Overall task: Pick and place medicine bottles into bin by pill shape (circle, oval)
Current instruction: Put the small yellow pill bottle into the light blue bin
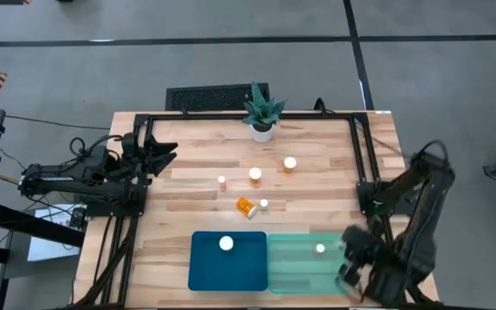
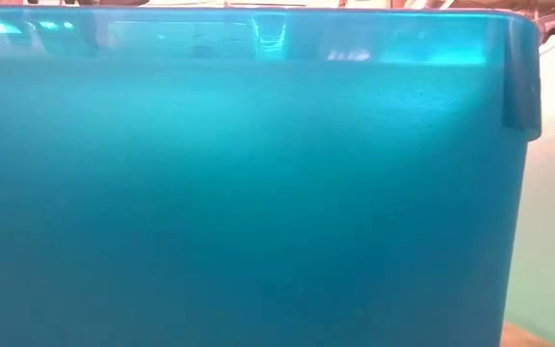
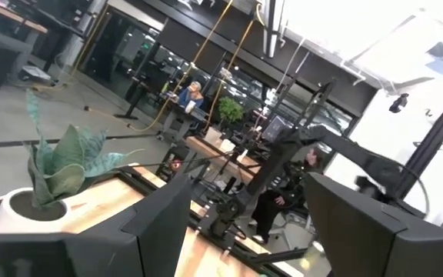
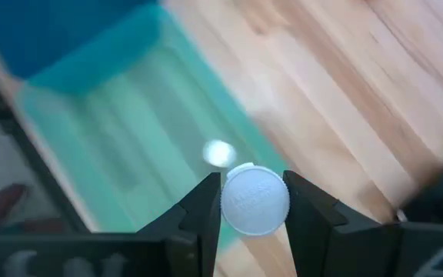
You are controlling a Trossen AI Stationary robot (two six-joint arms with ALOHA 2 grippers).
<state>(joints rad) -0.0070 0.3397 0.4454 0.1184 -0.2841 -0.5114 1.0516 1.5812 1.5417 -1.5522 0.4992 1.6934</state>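
Observation:
Next, I let go of the medicine bottle with my right gripper in the mint green tray, at a spot just nearer than the bottle [image 1: 327,269] [image 4: 157,202] that is standing there.
My right gripper [image 4: 254,189] is shut on a white-capped medicine bottle [image 4: 254,201] above the right end of the mint green tray [image 1: 295,267]; in the high view my right gripper [image 1: 349,269] is blurred. One bottle [image 1: 319,249] stands in the mint tray and one [image 1: 226,244] in the dark blue tray [image 1: 205,267]. Upright bottles [image 1: 290,163], [image 1: 255,175], [image 1: 222,182], [image 1: 263,203] and one lying on its side [image 1: 246,207] rest on the table. My left gripper [image 1: 169,155] is open and empty at the table's left edge. My right gripper pinches the bottle's round white cap [image 4: 229,201] by its sides between the two fingers. The fingers point down from above. The cap faces up toward the wrist and hides the bottle's body; the bottle is lifted clear over the mint tray's right edge.
A white pot with a green spiky plant [image 1: 263,112] stands at the far edge, a black grille [image 1: 218,96] behind it. A black frame [image 1: 364,164] borders the table. The blue tray's wall [image 2: 239,193] fills the low view. A person sits in the room behind [image 3: 191,96].

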